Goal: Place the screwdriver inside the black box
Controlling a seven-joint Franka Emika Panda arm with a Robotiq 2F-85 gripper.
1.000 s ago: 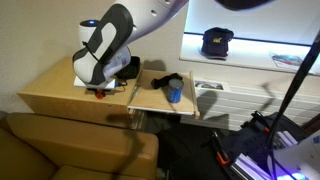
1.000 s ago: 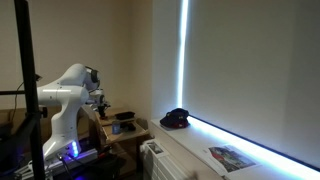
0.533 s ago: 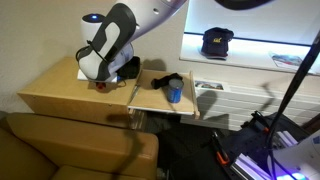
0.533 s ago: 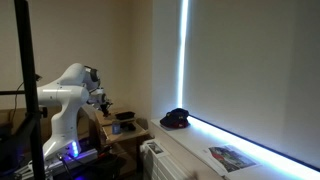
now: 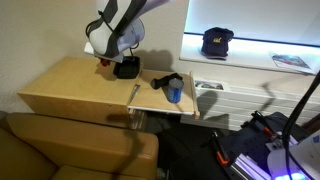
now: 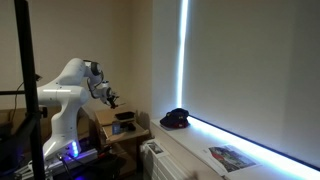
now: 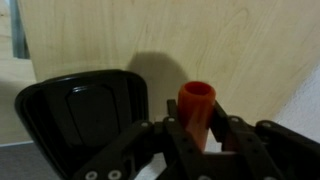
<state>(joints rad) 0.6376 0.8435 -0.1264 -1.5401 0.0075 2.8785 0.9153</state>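
My gripper is holding the screwdriver. It will let go of it on the bottom of the open black box (image 5: pixel 125 71) (image 7: pixel 103 115), near the middle of the box.
My gripper (image 7: pixel 197 128) is shut on the screwdriver (image 7: pixel 196 108), whose orange-red handle stands up between the fingers in the wrist view. The black box (image 7: pixel 82 112) lies open just left of the handle there, over the light wooden table (image 7: pixel 200 45). In an exterior view the gripper (image 5: pixel 104 62) hangs above the table just left of the black box (image 5: pixel 126 68), with a bit of red handle showing. In an exterior view the gripper (image 6: pixel 110 99) is raised above the box (image 6: pixel 124 117).
A blue cup (image 5: pixel 175 93) and a black object (image 5: pixel 165 81) sit on the table's lighter section. A thin tool (image 5: pixel 133 94) lies along the seam. A black cap (image 5: pixel 216 41) and a magazine (image 5: pixel 289 60) are on the window ledge. A brown sofa (image 5: pixel 70 145) is in front.
The arm has lifted from the table's left part and swung back and right, carrying the screwdriver to beside the black box.
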